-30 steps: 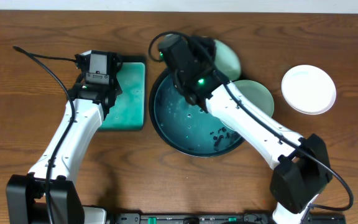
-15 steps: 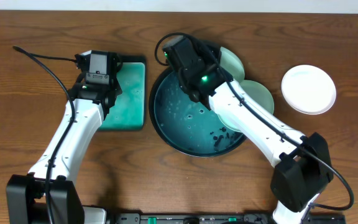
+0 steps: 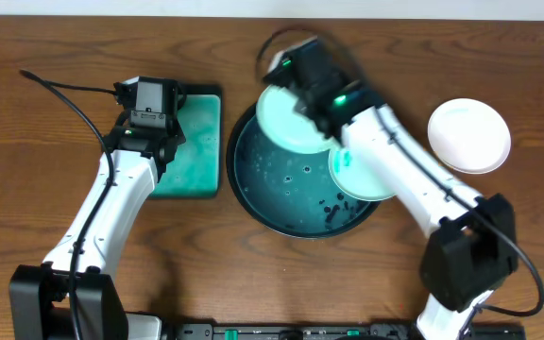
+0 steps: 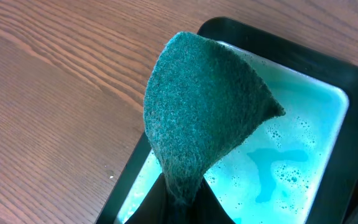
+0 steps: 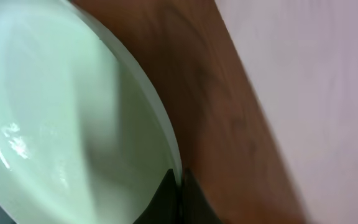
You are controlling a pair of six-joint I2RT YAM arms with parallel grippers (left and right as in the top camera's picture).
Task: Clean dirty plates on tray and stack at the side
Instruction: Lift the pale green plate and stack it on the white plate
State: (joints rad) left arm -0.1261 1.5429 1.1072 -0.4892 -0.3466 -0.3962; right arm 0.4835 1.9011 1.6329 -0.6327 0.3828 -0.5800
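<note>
I need to release the pale mint plate from my right gripper onto the white plate (image 3: 467, 133) on the bare wood. The mint plate is still tilted over the black tray.
My right gripper (image 3: 296, 93) is shut on the rim of a pale mint plate (image 3: 286, 118) and holds it tilted over the back left of the round black tray (image 3: 253, 203). In the right wrist view the jaws (image 5: 179, 180) pinch that plate's edge (image 5: 61, 112). A second mint plate (image 3: 357, 175) lies in the tray's right part, partly under my right arm. A white plate (image 3: 468, 135) lies on the bare wood at the right. My left gripper (image 3: 156, 113) is shut on a green sponge (image 4: 204, 106), its jaws (image 4: 182, 193) above the rectangular tray.
The rectangular black-edged tray (image 3: 196, 156) with soapy teal water stands left of the round tray; its rim shows in the left wrist view (image 4: 347, 74). The round tray's floor holds teal water and dark specks (image 3: 333, 208). A black cable (image 3: 64, 90) lies at the back left.
My right gripper has lifted the mint plate from the tray's back right rim and carried it left over the tray. The second plate still lies where it was. The left arm has not moved.
</note>
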